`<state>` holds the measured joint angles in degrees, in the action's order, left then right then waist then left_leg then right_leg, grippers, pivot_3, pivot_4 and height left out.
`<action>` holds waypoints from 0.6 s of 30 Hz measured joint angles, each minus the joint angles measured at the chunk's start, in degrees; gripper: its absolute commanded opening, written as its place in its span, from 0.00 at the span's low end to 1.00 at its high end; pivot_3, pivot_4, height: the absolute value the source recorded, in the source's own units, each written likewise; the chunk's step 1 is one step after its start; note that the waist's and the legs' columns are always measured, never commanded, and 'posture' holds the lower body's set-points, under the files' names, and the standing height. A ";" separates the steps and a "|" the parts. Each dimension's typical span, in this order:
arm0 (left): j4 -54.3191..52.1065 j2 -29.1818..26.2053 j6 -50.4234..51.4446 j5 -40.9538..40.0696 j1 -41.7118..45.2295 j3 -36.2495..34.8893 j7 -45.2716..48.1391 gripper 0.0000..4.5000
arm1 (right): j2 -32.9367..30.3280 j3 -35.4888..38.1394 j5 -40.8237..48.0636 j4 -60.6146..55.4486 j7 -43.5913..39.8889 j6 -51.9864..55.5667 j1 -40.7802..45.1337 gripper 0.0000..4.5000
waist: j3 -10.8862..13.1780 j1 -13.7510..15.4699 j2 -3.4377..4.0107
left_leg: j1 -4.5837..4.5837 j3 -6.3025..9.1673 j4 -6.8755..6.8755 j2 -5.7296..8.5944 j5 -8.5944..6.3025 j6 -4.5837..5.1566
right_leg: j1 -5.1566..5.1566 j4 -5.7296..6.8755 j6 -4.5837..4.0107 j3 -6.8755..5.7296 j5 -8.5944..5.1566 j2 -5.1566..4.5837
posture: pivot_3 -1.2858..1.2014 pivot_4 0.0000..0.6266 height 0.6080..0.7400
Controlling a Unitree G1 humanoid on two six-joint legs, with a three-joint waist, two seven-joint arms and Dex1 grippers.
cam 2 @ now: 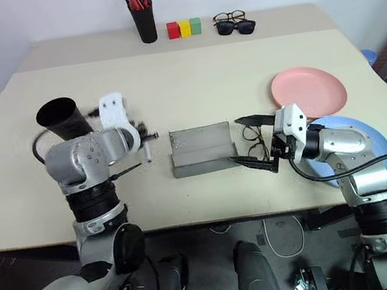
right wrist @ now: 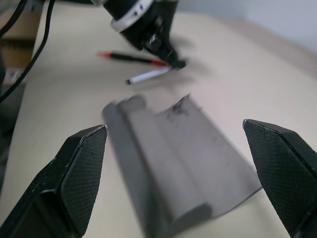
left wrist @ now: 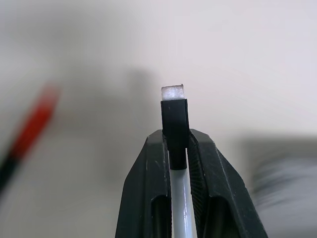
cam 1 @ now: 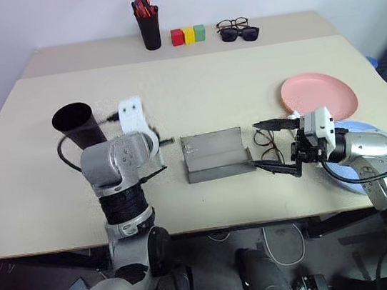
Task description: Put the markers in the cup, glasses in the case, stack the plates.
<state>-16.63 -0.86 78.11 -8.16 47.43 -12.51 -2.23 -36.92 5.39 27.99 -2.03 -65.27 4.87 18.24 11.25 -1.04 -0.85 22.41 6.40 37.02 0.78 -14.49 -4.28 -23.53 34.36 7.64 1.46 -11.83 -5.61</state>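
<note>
I should let go of the white-bodied marker with my left gripper inside the empty black cup [cam 1: 71,118], well short of the pen pot. The marker now hangs between cup and grey case.
My left gripper [left wrist: 175,134] is shut on the black cap of the white-bodied marker [left wrist: 174,111], whose body [right wrist: 148,75] slants down toward the table. It hangs between the black cup [cam 1: 79,125] and the open grey case [cam 1: 215,155]. The red-capped marker [right wrist: 130,58] lies on the table beside it. To the right of the case, my right gripper [cam 1: 279,146] is open above the wire-frame glasses [cam 2: 252,137], its fingers pointing at the case. The pink plate [cam 1: 318,95] sits behind that arm, which partly covers the blue plate [cam 2: 374,140].
Along the table's far edge stand a black pen pot with red and orange pens [cam 1: 148,25], three coloured blocks [cam 1: 187,35], and sunglasses with thick-rimmed spectacles [cam 1: 237,30]. A cable loops off my left wrist near the cup.
</note>
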 measured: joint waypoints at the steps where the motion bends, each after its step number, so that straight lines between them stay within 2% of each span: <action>1: -1.68 -2.65 -5.84 0.52 -0.40 2.34 1.25 0.00 | 1.20 0.47 1.10 -0.03 0.73 0.26 0.90 1.00 | 0.00 -0.15 0.01 | -0.05 -0.01 -0.07 -0.02 0.01 -0.01 | -0.01 0.02 0.00 0.01 0.00 0.00 | 0.52 0.24 1.00; 5: -3.30 -8.71 -34.81 6.50 -2.25 3.83 -1.18 0.00 | 4.76 0.52 4.34 -0.19 0.61 0.62 2.40 1.00 | -0.02 0.12 0.07 | -0.09 -0.01 -0.16 -0.05 0.03 -0.05 | 0.02 -0.02 -0.03 0.01 0.01 0.02 | 0.52 0.24 1.00; 7: -1.36 -12.25 -44.43 9.68 -3.53 3.59 -2.80 0.00 | 5.78 0.00 4.94 -0.04 -0.23 0.87 2.85 1.00 | -0.02 0.26 0.07 | -0.06 -0.01 -0.08 -0.03 0.03 -0.03 | 0.05 -0.03 -0.03 0.01 0.01 0.02 | 0.52 0.24 1.00; 11: 4.16 -15.21 -54.98 14.88 -7.86 2.88 -6.67 0.00 | 8.72 -1.26 4.98 0.68 -1.21 0.82 6.36 1.00 | -0.03 0.27 0.07 | -0.09 -0.01 0.05 -0.01 0.03 0.00 | 0.14 -0.02 -0.04 0.01 0.03 0.02 | 0.52 0.24 1.00; 18: 11.04 -14.56 -62.11 19.04 -14.01 2.78 -11.89 0.00 | 10.88 -2.74 4.35 3.67 -2.46 -0.19 9.42 1.00 | -0.01 0.42 0.05 | -0.02 0.04 0.02 -0.01 0.03 0.01 | 0.08 -0.02 0.02 -0.01 0.07 0.02 | 0.52 0.24 1.00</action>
<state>-5.59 -15.43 16.00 10.88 33.42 -9.74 -14.12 -26.03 2.65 32.34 1.64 -67.73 4.68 27.67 11.24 -0.62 -0.80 22.39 6.44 37.04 0.78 -14.46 -4.27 -23.45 34.35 7.66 1.45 -11.77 -5.59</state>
